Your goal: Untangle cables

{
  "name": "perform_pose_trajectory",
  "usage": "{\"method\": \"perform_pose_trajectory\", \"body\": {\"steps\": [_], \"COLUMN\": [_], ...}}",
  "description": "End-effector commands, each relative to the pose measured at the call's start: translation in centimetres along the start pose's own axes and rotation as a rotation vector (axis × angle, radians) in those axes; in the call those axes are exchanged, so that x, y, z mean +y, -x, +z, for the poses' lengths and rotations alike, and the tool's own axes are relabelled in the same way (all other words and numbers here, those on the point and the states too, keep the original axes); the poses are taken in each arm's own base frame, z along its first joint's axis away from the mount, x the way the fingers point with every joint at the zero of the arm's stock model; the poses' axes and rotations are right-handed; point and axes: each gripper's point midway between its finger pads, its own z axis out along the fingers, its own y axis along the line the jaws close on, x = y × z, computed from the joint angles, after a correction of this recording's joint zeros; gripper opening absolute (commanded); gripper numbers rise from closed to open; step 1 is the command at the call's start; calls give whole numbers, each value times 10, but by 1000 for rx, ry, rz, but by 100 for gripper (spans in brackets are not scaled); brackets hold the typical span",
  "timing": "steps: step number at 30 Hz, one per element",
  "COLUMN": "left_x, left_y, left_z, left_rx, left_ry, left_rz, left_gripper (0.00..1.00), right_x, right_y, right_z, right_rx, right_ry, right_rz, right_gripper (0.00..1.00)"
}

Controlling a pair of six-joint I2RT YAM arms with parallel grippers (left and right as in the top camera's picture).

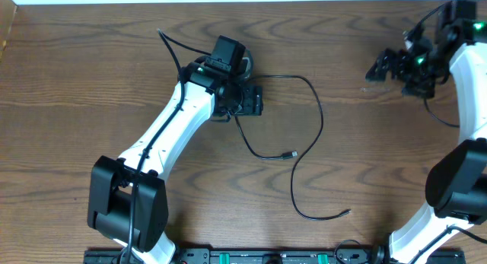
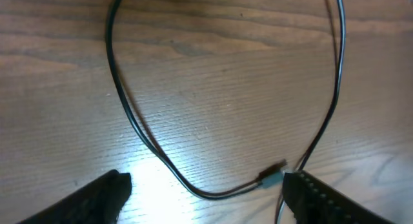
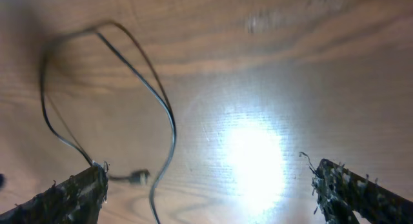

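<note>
The small plug (image 1: 288, 154) (image 3: 138, 177) of the thin black cable is the next thing my right gripper needs to move to and close on.
A thin black cable lies on the wooden table. One (image 1: 259, 146) side runs out from under my left gripper (image 1: 245, 103) and ends in a small plug (image 1: 291, 154). The other (image 1: 316, 116) loops right and down to an end (image 1: 348, 212). In the left wrist view my left gripper (image 2: 206, 201) is open and empty, with the cable loop (image 2: 135, 121) and plug (image 2: 274, 175) between and ahead of its fingers. My right gripper (image 1: 378, 66) is at the far right, away from the cable. It is open and empty in its wrist view (image 3: 210, 195), where the cable shows blurred at left.
The wooden table (image 1: 91, 74) fills the view. A thin black wire (image 1: 171, 45) runs along the left arm. The white left arm (image 1: 163, 135) crosses the table's left half. The right arm's base (image 1: 456, 180) stands at the bottom edge.
</note>
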Motion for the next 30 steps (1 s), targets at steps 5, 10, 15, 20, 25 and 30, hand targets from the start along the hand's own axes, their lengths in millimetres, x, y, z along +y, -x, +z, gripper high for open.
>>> {"method": "perform_pose_trajectory", "body": {"steps": [5,10,15,20,25,30], "left_x": [6,15,40,73,104,119], "left_y": [1,9,26,40,38,28], "left_z": [4,-7,-57,-118,-146,-143], "left_rx": [3,-24,-127,-282,-337,-304], "left_ry": [27,30,37,52,83,102], "left_rz": [22,18,-57,-140,-221,-266], "left_gripper": [85,85,85,85,85,85], "right_x": [0,25,60,106,145,163], "right_y": [-18,-22,-36,-59,-83,-106], "right_z": [20,43,69,92,109,120], "right_rx": [47,47,65,84,86,62], "right_ry": [-11,28,42,39,1,-107], "right_rz": [-53,-151,-275,-406,-338,-142], "right_gripper": [99,98,95,87,76,67]}}
